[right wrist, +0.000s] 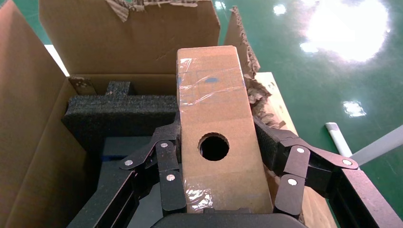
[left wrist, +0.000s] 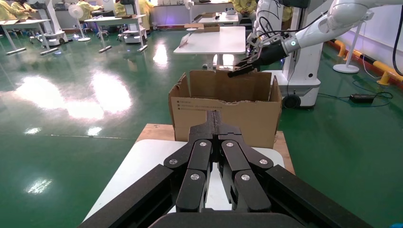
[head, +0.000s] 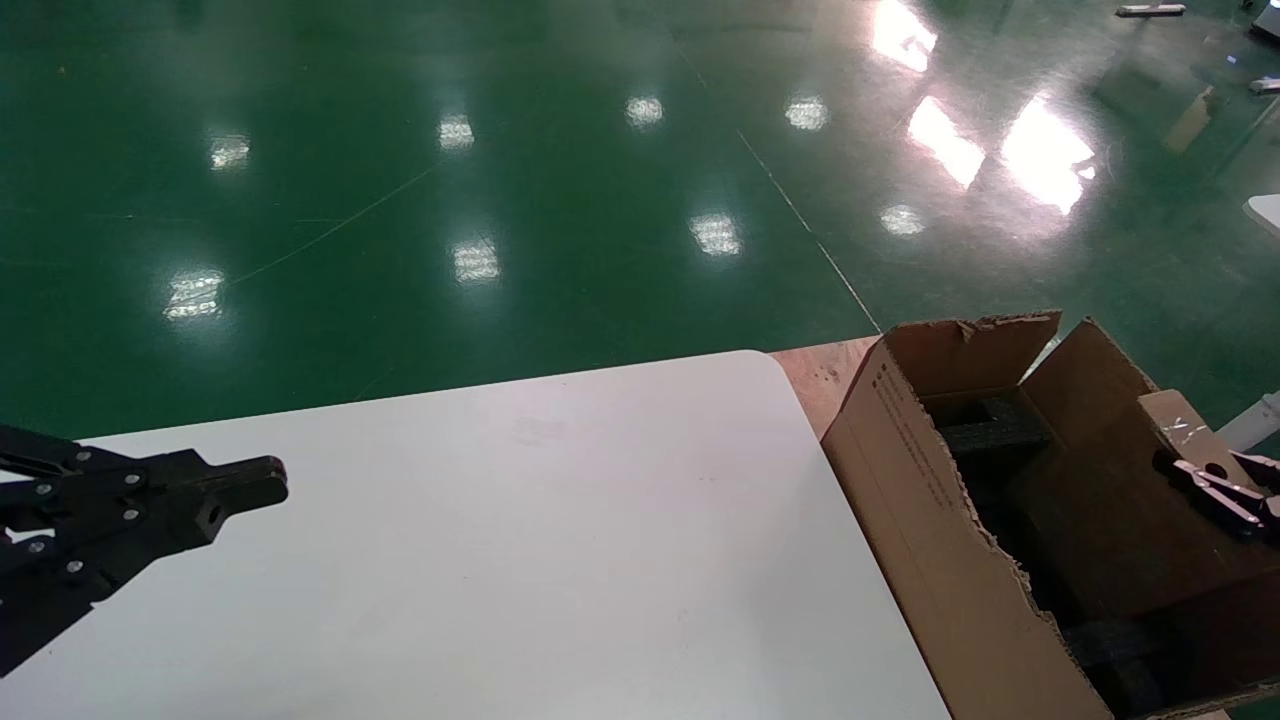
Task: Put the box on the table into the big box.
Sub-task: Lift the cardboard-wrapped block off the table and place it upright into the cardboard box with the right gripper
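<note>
My right gripper needs to let go of the small taped box between the dark foam blocks (head: pixel 1089 516) (right wrist: pixel 230 161), along the ragged side of the big box.
My right gripper (right wrist: pixel 217 127) is shut on the small taped box (right wrist: pixel 218 95), one finger on each side; its face with the round hole is towards the wrist camera. It holds the box above the open big box (right wrist: pixel 128 42), over the side by the torn wall. In the head view the small box (head: pixel 1185 425) and right gripper (head: pixel 1215 490) are over the big box (head: pixel 930 480) at the right, by its far right wall. My left gripper (head: pixel 250 490) is shut and empty above the left of the white table (head: pixel 600 560).
The big box stands on a wooden board (head: pixel 815 375) just off the table's right edge, with ragged flaps raised. In the left wrist view the left gripper (left wrist: pixel 213 118) points at the big box's printed side (left wrist: pixel 252 118). Green floor lies beyond the table.
</note>
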